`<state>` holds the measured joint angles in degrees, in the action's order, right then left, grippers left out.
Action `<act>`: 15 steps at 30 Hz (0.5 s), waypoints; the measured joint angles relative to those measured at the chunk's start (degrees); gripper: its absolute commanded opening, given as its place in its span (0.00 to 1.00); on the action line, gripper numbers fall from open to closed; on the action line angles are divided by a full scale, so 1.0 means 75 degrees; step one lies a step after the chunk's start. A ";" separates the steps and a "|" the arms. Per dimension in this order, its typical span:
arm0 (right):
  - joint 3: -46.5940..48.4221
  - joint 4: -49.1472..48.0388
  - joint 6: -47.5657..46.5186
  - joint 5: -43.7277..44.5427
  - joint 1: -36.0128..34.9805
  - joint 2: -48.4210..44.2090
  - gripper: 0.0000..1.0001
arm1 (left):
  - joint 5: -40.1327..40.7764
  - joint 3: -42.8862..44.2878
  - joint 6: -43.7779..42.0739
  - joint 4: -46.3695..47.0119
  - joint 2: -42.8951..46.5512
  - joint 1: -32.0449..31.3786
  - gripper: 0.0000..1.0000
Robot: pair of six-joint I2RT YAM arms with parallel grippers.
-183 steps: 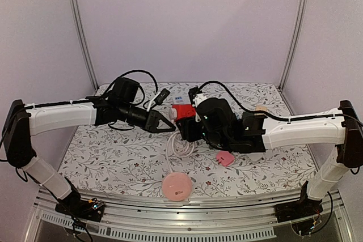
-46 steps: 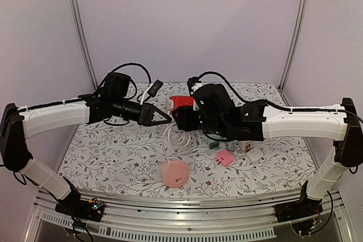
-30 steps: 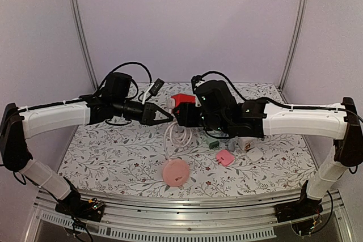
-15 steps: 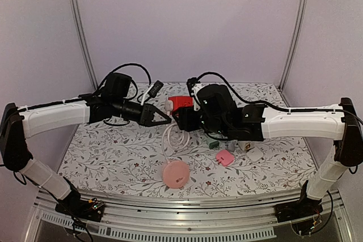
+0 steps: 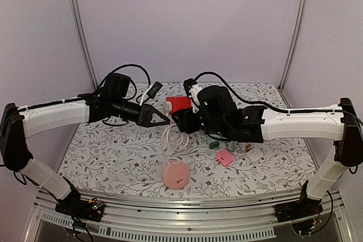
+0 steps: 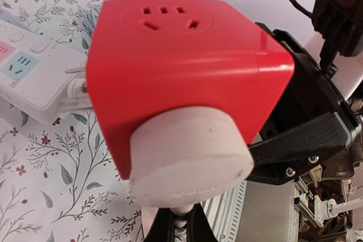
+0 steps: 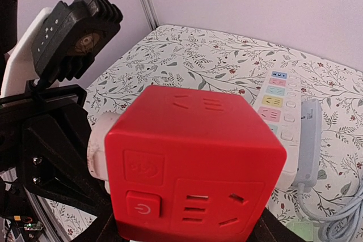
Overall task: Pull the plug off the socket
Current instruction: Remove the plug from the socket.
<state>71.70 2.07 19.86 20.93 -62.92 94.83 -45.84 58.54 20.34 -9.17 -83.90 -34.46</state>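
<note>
My left gripper is pinching just the thin ribbed neck behind the plug body. It should open and grip the plug body [image 6: 190, 157] by its sides before it pulls.
A red cube socket [image 5: 178, 105] hangs above the table with my right gripper [image 5: 182, 118] shut on its lower sides. In the right wrist view the socket [image 7: 195, 168] fills the lower middle of the frame, and that gripper [image 7: 187, 237] shows only as black fingers [image 7: 108, 229] under it. A round white plug [image 6: 190, 162] sits seated in one face of the socket [image 6: 187, 66]. My left gripper [image 6: 177, 229] is shut on the plug's ribbed neck, right behind the plug body. The plug [image 7: 97, 140] sticks out of the cube's left side, and its white cord [image 5: 172, 139] hangs down in loops.
The cord ends at a round pink disc [image 5: 176, 174] near the front edge. A pink plug [image 5: 225, 157], a green one [image 5: 211, 140] and a white adapter [image 5: 253, 154] lie under the right arm. A white power strip [image 7: 278, 106] lies on the flowered cloth behind the cube.
Since the earliest frame both grippers have lifted the socket and plug a little higher. Over the last second the cube shifted slightly left; the plug stays seated.
</note>
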 measured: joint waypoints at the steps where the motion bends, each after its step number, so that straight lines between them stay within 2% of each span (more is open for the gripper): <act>1: 0.0003 0.0000 0.0061 -0.0003 0.0000 0.0000 0.12 | 0.0000 0.0000 0.0003 0.0000 0.0000 0.0000 0.00; 15: 0.0405 0.0437 0.1679 0.0026 0.0000 0.0017 0.10 | 0.0038 0.0003 0.0061 0.0385 0.0000 -0.0044 0.00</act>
<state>74.74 5.34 32.45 21.12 -62.92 94.96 -45.56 58.57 20.80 -6.28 -83.90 -34.79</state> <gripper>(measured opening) 0.613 0.041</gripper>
